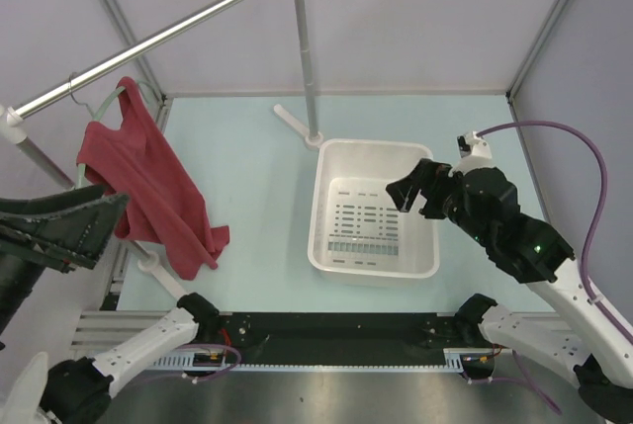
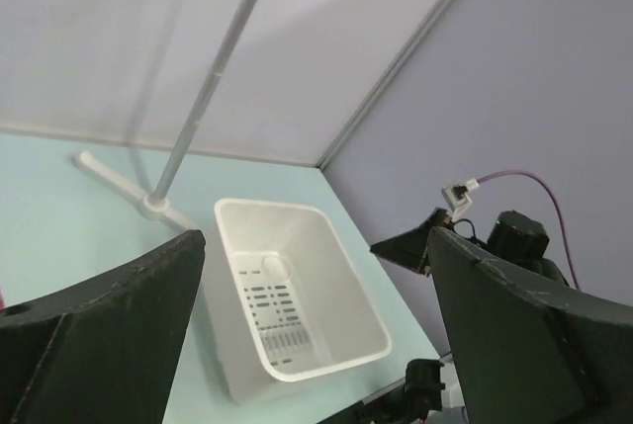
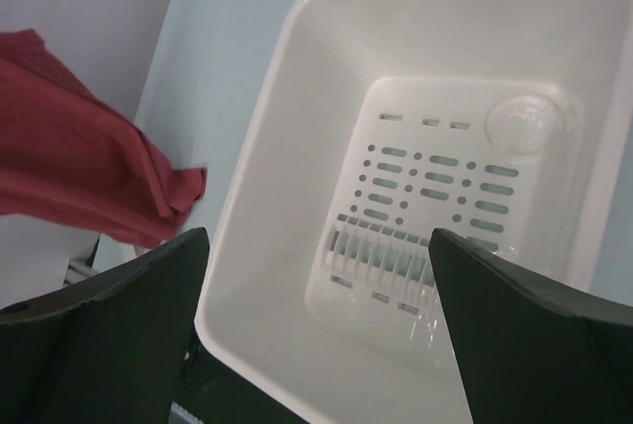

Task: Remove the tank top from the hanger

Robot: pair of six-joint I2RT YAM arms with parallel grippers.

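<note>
The fingers of my left gripper will close on the bare near end (image 1: pixel 81 175) of the pale green hanger, next to the tank top's shoulder strap.
The dark red tank top (image 1: pixel 148 182) hangs at the left on the pale green hanger (image 1: pixel 109 102), whose hook sits on the silver rail (image 1: pixel 158 41). Its lower hem bunches near the table. My left gripper (image 1: pixel 114 209) is open and empty, its fingertips in front of the tank top and clear of it. My right gripper (image 1: pixel 415 192) is open and empty above the white basket (image 1: pixel 326 246). In the right wrist view the tank top (image 3: pixel 79 157) shows at the left, apart from the open right gripper (image 3: pixel 316 335). The left wrist view shows the open left gripper (image 2: pixel 316 345); the hanger is out of that view.
The rail's upright post (image 1: pixel 307 58) stands behind the basket on a white foot. A second white foot (image 1: pixel 148 261) lies under the tank top's hem. The basket (image 2: pixel 237 216) and my right arm (image 2: pixel 514 241) show in the left wrist view. Grey walls close in the table.
</note>
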